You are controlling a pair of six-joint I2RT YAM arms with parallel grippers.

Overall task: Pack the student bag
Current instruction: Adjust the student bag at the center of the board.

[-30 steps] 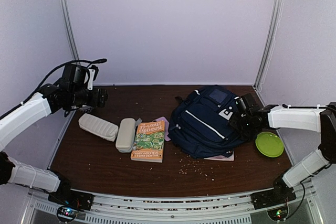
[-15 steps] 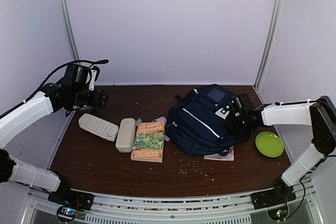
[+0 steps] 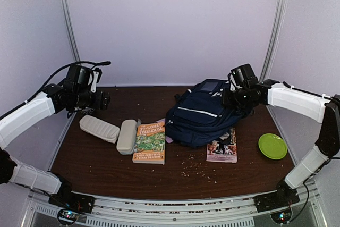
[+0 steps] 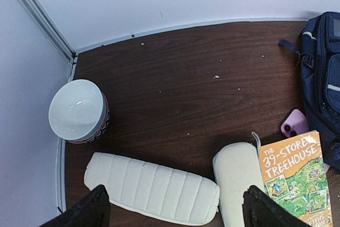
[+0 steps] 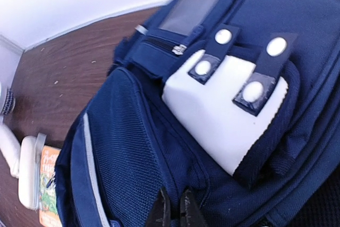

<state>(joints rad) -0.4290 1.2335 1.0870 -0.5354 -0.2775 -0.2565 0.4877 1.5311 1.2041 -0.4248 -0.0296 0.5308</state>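
I should set the student bag on the table with my right gripper, overlapping the orange book (image 3: pixel 177 127) beside the pale case.
The student bag (image 3: pixel 197 116), navy with a white stripe and a white buckled patch (image 5: pixel 228 115), lies at the table's middle right, its right end pulled up. My right gripper (image 3: pixel 229 98) is shut on a fold of the bag's navy fabric (image 5: pixel 133 147); in the right wrist view the two fingertips (image 5: pixel 162 206) pinch a seam just below the patch. My left gripper (image 3: pixel 103 100) hovers open at the back left. From its wrist view the gripper (image 4: pixel 175 206) spans a quilted white pouch (image 4: pixel 151 187) well below it, with nothing between the fingers.
A smooth pale case (image 3: pixel 127 136) and an orange book (image 3: pixel 150 142) lie left of the bag. A second book (image 3: pixel 222 145) lies in front of it, a green plate (image 3: pixel 272 145) to the right. A white bowl (image 4: pixel 78 111) stands by the left wall, a pink item (image 4: pixel 295 123) beside the bag.
My right gripper has closed on the bag's fabric and drawn it up, back and left. The bag shifted left, uncovering the second book. The left arm has barely moved.
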